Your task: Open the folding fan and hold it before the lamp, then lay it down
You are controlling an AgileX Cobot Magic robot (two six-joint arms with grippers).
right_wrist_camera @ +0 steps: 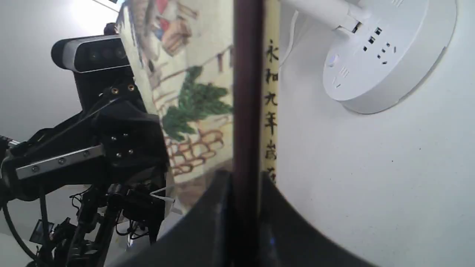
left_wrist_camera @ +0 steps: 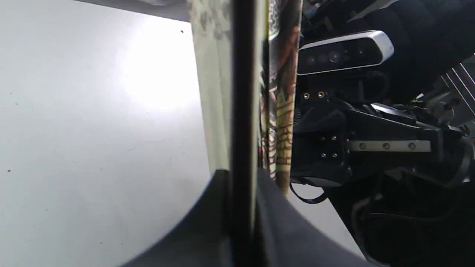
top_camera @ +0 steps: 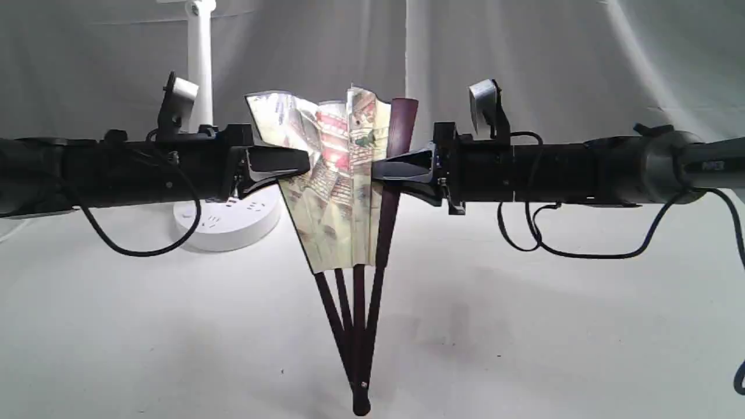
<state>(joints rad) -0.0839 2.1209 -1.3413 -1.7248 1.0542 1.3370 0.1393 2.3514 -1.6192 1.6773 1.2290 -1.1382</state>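
The maroon guard stick is held midway down the leaf by my right gripper, which should open and grip nearer the stick's top [top_camera: 402, 117] before it spreads the fan wider.
The folding fan [top_camera: 340, 174] is held upright at the centre, partly spread, with its pivot down, clear of the white table. Its cream painted leaf [right_wrist_camera: 193, 104] and dark maroon ribs [top_camera: 355, 314] show. My left gripper [top_camera: 294, 166] is shut on the fan's left edge, a dark guard stick [left_wrist_camera: 243, 111] running between its fingers. From the other side my right gripper [top_camera: 384, 170] is shut on the maroon right guard stick [right_wrist_camera: 246, 92]. The white lamp [top_camera: 201, 70] stands behind the left arm; its round socket base [right_wrist_camera: 386, 63] lies close by the fan.
A white cloth backdrop [top_camera: 582, 64] hangs behind. Black cables [top_camera: 582, 250] droop under both arms. The opposite arm's wrist camera [left_wrist_camera: 345, 52] sits close past the fan in each wrist view.
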